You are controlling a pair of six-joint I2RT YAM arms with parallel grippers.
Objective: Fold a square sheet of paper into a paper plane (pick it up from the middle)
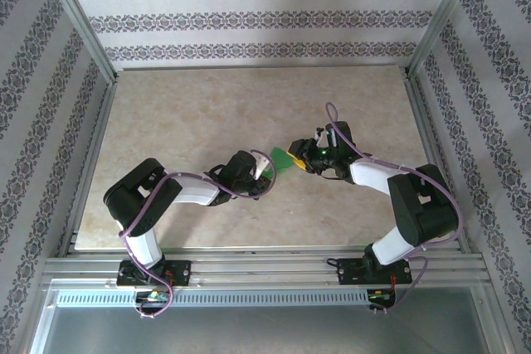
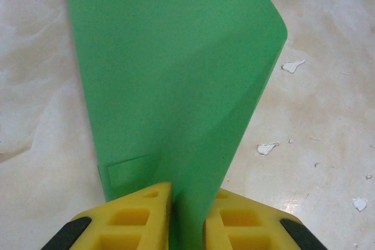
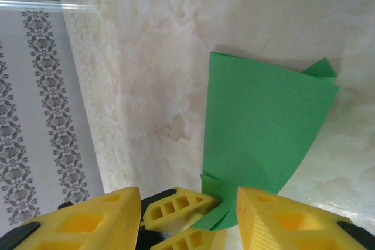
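Next, my right gripper pinches the bend (image 3: 228,213) beside my left gripper first, because the green paper bends up only near my left gripper and is flat beyond.
The square sheet of paper (image 1: 278,157) is bright green, folded to a narrower creased shape, and held up off the table between the two grippers. In the left wrist view the paper (image 2: 176,74) stands on edge between my left gripper (image 2: 187,188) jaws. They are slightly parted, with a thin dark gap at the left finger. My left gripper (image 1: 264,169) meets my right gripper (image 1: 297,157) at the table's middle. In the right wrist view my right gripper (image 3: 187,190) is part open around the paper (image 3: 263,121) lower end and the left gripper's yellow fingertips (image 3: 176,206).
The beige marble-patterned table (image 1: 207,105) has free surface all round the arms. Small white flecks (image 2: 293,64) mark it near the paper. Metal frame posts and patterned walls enclose the table, with a rail (image 1: 265,267) along the near edge.
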